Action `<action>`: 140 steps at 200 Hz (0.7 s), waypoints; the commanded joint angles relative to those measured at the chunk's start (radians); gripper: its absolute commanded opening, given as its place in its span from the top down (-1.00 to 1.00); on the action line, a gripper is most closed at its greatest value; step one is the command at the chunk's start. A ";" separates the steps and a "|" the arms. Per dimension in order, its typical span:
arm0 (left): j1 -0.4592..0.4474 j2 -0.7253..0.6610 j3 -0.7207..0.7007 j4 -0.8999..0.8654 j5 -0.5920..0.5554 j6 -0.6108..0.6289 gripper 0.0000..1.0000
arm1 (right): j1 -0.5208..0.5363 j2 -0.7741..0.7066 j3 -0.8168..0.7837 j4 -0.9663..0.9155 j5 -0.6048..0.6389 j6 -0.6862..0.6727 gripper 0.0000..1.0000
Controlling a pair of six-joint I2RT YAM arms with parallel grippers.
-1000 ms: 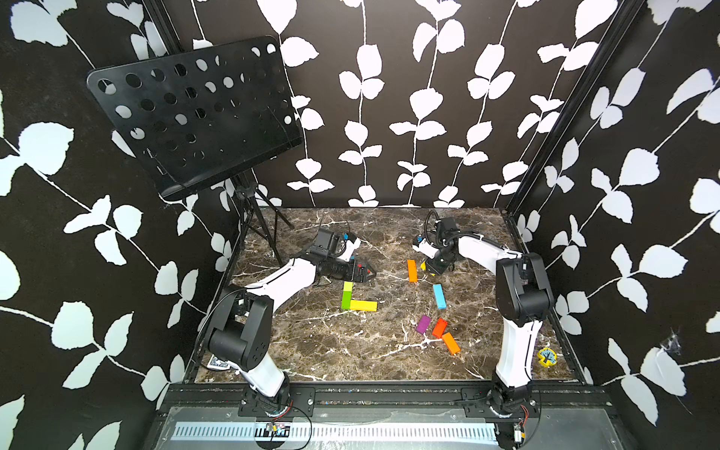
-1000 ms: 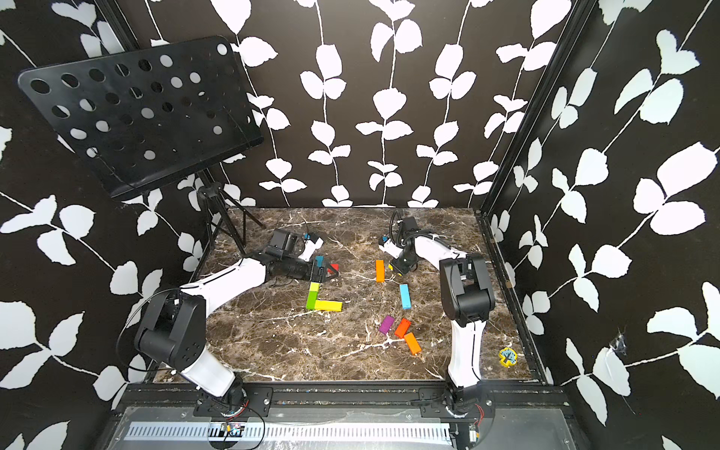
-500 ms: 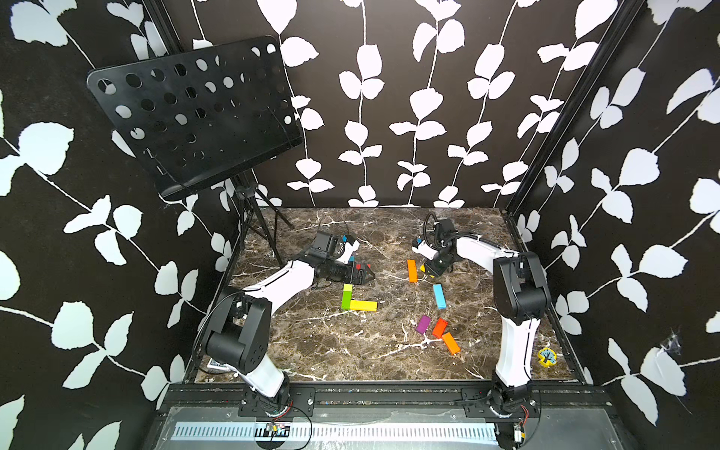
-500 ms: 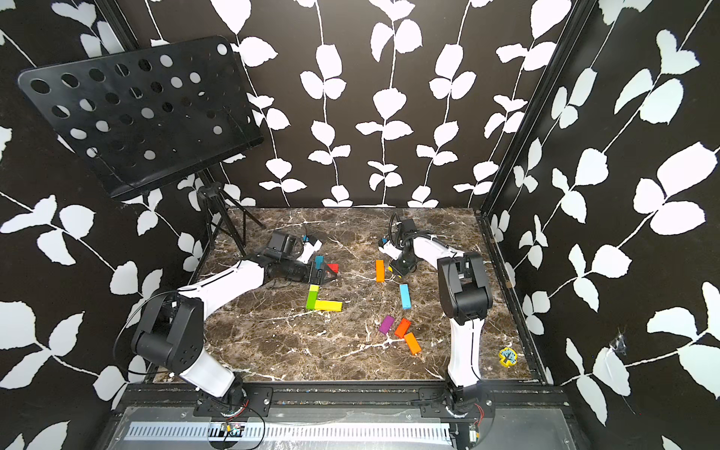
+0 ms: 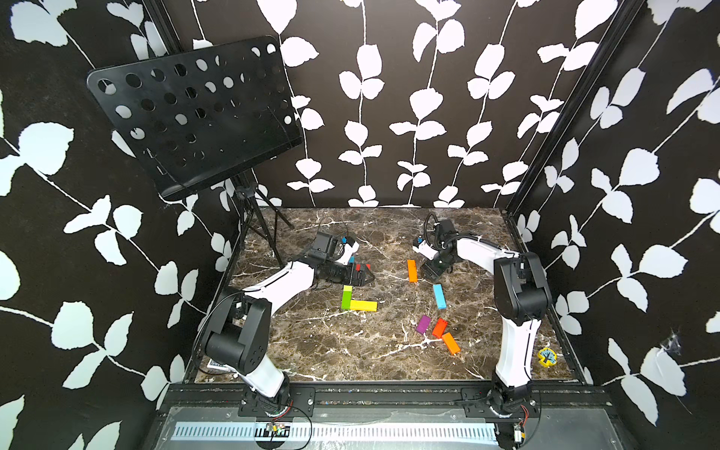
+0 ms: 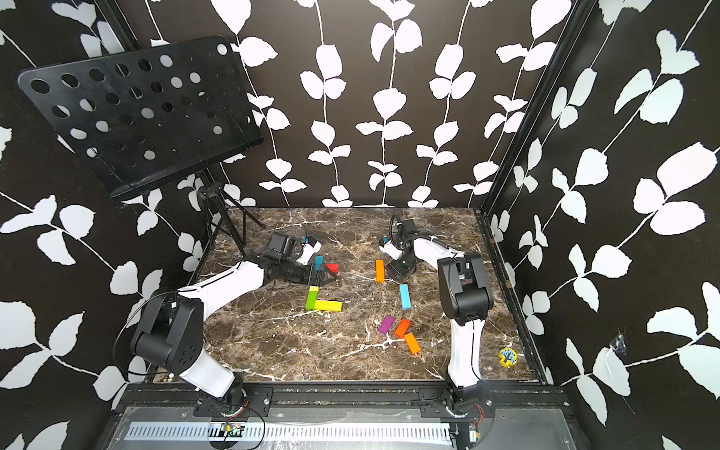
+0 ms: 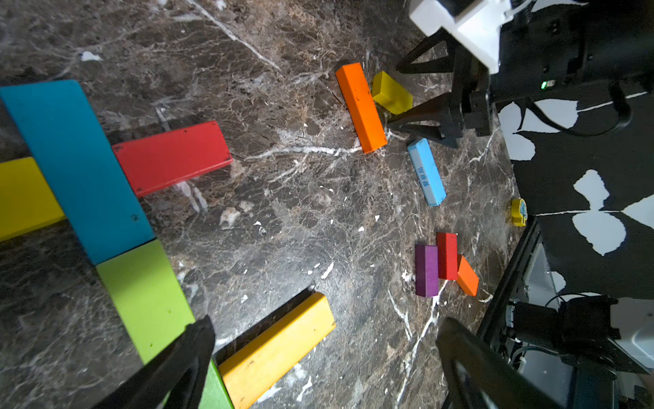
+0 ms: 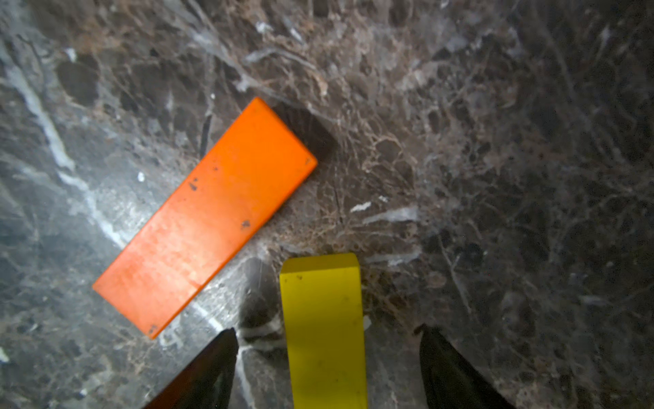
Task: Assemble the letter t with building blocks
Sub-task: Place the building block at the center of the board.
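The short yellow block angles off the orange one, so next my right gripper lifts clear, turns and grabs its ends (image 8: 320, 263) to square it.
The partly built letter t lies under my left gripper (image 7: 325, 331), which is open and empty. It shows a blue stem block (image 7: 70, 159), a green block (image 7: 141, 294), a yellow foot (image 7: 276, 347), a red bar (image 7: 170, 155) and a yellow bar (image 7: 24, 198). In both top views that gripper (image 5: 364, 274) hovers just behind the green block (image 5: 346, 298). My right gripper (image 8: 327, 331) is open, with a short yellow block (image 8: 323, 329) lying on the table between its fingers, just let go. An orange block (image 8: 208, 216) lies close beside it.
Loose blocks lie on the marble table: light blue (image 5: 439, 296), purple (image 5: 423, 324), red (image 5: 439, 328), orange (image 5: 450, 343). A black music stand (image 5: 195, 113) has tripod legs (image 5: 257, 230) at the back left. A small yellow token (image 5: 547, 356) sits front right.
My right gripper has opened and let go of the short yellow block, which now rests on the table beside the orange block. The left arm has barely moved.
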 commanded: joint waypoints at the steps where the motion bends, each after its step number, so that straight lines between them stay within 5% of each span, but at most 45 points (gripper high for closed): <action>1: 0.006 -0.055 -0.021 -0.002 0.010 0.008 -0.98 | 0.005 -0.080 -0.018 0.046 0.002 0.094 -0.80; 42: 0.006 -0.074 -0.042 0.017 0.010 -0.006 -0.98 | 0.025 -0.148 -0.039 0.045 0.140 0.361 -0.83; 77: 0.006 -0.084 -0.066 0.040 0.043 -0.018 -0.98 | 0.028 -0.225 -0.121 0.045 0.111 0.651 -0.69; 103: 0.007 -0.099 -0.080 0.040 0.038 0.008 -0.98 | 0.057 -0.308 -0.215 0.092 0.139 0.530 -0.72; 140: 0.006 -0.117 -0.098 0.064 0.027 0.041 -0.98 | 0.056 -0.287 -0.123 0.042 0.234 0.329 -0.73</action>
